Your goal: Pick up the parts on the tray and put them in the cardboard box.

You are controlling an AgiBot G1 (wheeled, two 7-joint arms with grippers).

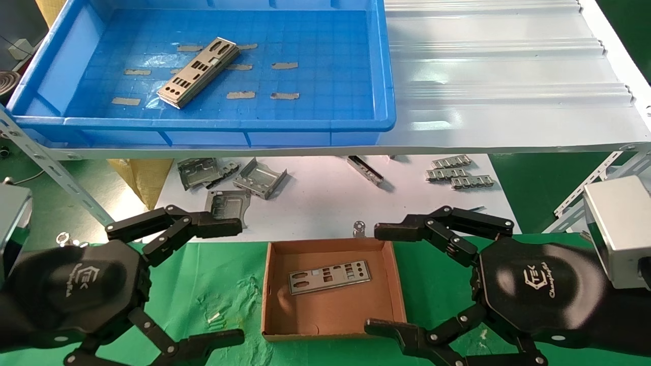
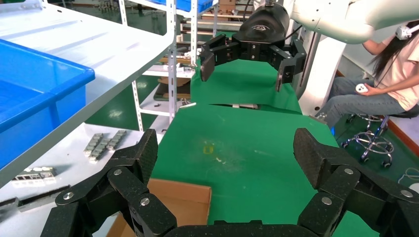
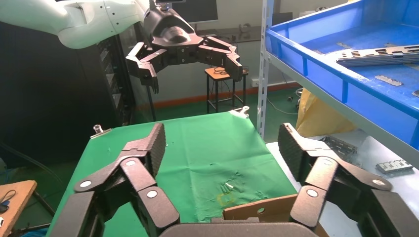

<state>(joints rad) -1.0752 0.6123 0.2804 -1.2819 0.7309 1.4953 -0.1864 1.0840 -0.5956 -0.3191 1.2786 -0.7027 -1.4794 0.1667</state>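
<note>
The robot's left gripper should next close on the long sides (image 1: 214, 52) of the top part of the stack in the blue tray, next to that part's oval holes.
A stack of silver parts (image 1: 198, 72) lies diagonally in the blue tray (image 1: 203, 123) on the upper shelf, at the back left. One more plate (image 1: 329, 277) lies flat in the cardboard box (image 1: 330, 315) on the green cloth below. My left gripper (image 1: 224, 282) hangs open just left of the box, nothing between its fingers. On the box's other side my right gripper (image 1: 384, 279) is open and empty too. The right wrist view shows the stacked parts (image 3: 378, 54) in the tray (image 3: 321, 64) and a box edge (image 3: 262, 210). The left wrist view catches a box corner (image 2: 183, 200).
Bent grey brackets (image 1: 259, 178) and ribbed connector strips (image 1: 457, 175) lie on the white sheet under the shelf, behind the box. A white corrugated sheet (image 1: 508, 76) covers the shelf right of the tray. Slanted shelf struts (image 1: 61, 178) stand at both sides. A seated person (image 2: 390, 74) is beyond the table.
</note>
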